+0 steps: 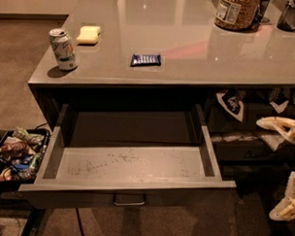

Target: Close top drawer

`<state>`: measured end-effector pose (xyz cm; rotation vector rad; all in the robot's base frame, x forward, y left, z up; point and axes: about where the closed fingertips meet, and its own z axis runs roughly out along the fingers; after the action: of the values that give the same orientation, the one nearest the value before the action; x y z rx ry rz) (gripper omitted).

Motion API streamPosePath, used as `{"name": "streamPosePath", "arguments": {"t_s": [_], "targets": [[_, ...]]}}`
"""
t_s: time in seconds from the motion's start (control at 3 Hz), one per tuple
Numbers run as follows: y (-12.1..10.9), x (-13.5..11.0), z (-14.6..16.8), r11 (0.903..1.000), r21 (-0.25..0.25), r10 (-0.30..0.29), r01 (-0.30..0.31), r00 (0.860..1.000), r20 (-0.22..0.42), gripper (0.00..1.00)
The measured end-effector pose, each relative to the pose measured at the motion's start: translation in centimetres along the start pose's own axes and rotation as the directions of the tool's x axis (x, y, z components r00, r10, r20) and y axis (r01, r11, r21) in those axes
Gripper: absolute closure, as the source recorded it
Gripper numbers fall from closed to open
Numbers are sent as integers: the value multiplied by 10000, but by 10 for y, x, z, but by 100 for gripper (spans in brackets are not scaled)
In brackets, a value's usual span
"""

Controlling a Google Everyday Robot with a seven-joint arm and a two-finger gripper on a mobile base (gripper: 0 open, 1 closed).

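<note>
Next, my gripper goes to the top drawer's front (pixel 191 201), between its metal handle and the corner nearest the rag compartments, and closes there.
The top drawer (pixel 129 164) is pulled far out from under the grey counter (pixel 188 48). It is dark grey, with a scuffed speckled floor and nothing in it. A small metal loop handle (pixel 129 201) sits at the centre of its front. My gripper (pixel 284 166) is at the right edge of the view, to the right of the drawer and apart from it. Its two cream fingers (pixel 278 125) stand wide apart, one above the other, with nothing between them.
On the counter stand a silver soda can (pixel 63 49), a yellow sponge (pixel 88 35), a blue snack packet (pixel 145 59) and a jar (pixel 236 11). A tray of snack packets (pixel 15 154) sits low at the left. Compartments with rags (pixel 235 106) lie right of the drawer.
</note>
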<state>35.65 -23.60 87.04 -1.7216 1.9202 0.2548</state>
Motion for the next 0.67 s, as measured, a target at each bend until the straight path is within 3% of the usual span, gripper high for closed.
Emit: {"name": "streamPosePath", "arguments": {"t_s": [0.67], "targets": [[2,4,3,9996,248,124,-130,9996,257,0]]}}
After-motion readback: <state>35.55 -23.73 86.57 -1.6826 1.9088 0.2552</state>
